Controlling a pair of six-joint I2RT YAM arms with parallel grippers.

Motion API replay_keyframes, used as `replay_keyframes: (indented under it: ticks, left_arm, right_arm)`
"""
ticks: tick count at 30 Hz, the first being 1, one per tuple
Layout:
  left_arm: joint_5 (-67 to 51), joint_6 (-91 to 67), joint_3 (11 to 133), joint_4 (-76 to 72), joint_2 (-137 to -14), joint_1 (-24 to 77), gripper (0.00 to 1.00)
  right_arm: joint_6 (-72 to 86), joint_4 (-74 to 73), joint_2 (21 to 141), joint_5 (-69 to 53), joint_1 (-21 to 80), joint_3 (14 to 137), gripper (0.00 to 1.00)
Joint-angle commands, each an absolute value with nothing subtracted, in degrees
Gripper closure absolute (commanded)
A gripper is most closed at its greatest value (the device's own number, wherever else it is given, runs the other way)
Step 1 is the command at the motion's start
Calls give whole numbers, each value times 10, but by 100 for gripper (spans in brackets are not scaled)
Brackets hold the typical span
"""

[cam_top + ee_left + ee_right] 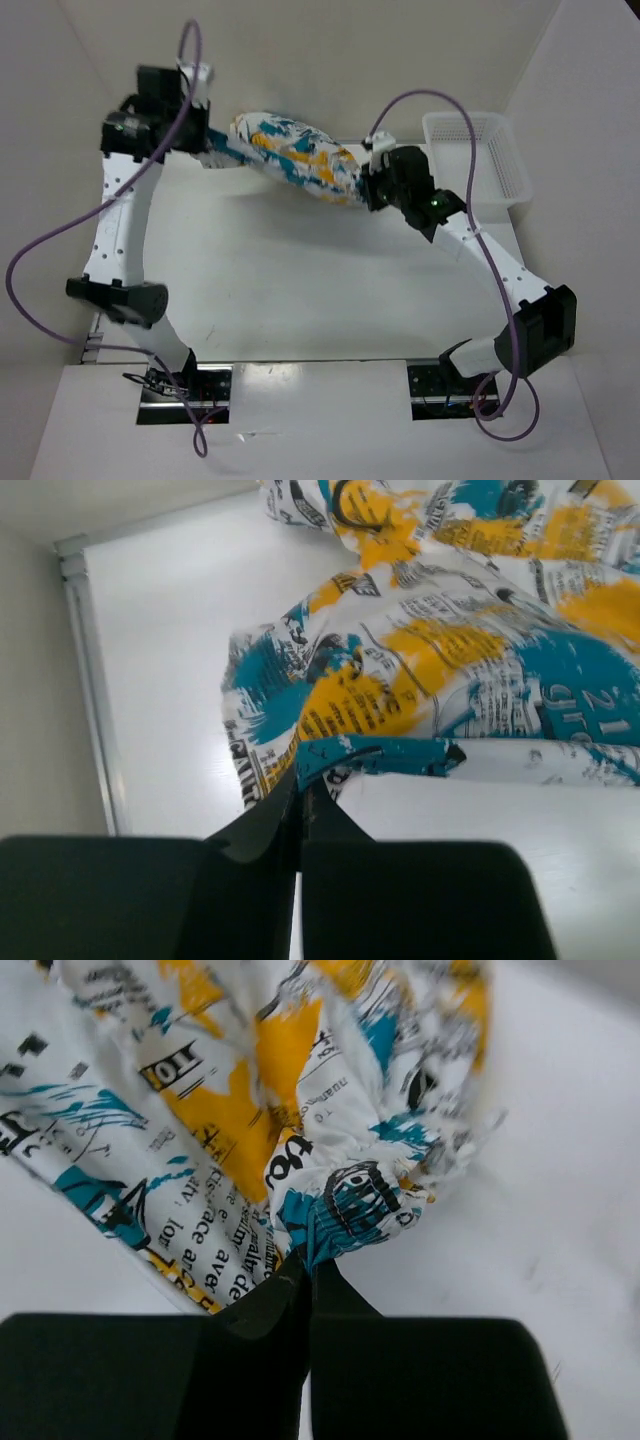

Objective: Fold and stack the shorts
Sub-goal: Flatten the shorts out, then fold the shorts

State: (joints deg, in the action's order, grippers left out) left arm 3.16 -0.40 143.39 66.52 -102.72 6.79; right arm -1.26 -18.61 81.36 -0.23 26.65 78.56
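The shorts hang between my grippers with their right end bunched up in my right gripper, so next I lay them down, open my right gripper and take the shorts' loose end (pixel 440 1155) before I fold them.
The shorts (pixel 290 150), white cloth with a teal, yellow-orange and black print, hang stretched between my two grippers over the far part of the table. My left gripper (pixel 212 143) is shut on the left end; in the left wrist view the shorts (pixel 440 670) spread away from the closed gripper (pixel 302 780), which pinches a teal hem. My right gripper (pixel 368 185) is shut on the right end; in the right wrist view the shorts (pixel 250 1110) bunch above the closed gripper (pixel 308 1260), which grips a gathered teal edge.
A white plastic mesh basket (pixel 478 158) stands at the far right of the table. White walls enclose the table at the back and on both sides. A wall corner with a metal strip (pixel 85 660) is close on the left.
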Motion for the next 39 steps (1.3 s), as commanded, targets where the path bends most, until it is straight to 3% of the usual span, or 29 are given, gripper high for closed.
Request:
replay_keyframes:
  ticks: [1,5,12,16,21,26,29,39]
  left_arm:
    - [95,0,1051,583,-832,141,100]
    - [135,0,827,560,-711,222,100]
    - [56,0,780,668,-674,229,100]
    - [51,0,809,621,-710,229,100]
    - [90,0,960,481,-874,229,100]
    - [122,0,1153,411,-1067,216,100]
    - [122,0,1264,410,-1159,206,100]
    - [122,0,1453,447,-1348,172,100]
  right_arm:
    - [-96,-280,737,-115,258,668,100]
    - [-156,-368,705,-198,258,608,100]
    - [-225,-487,711,-240,258,616,100]
    - [-246,-530,725,-273,258,640,100]
    - [-186,-500,763,-272,197,645,100]
    - [-146,-483,862,-245,29,665,100]
    - [-127,-444,903,-229,11,671,100]
    - [-28,-391,1070,-220,11,859,100]
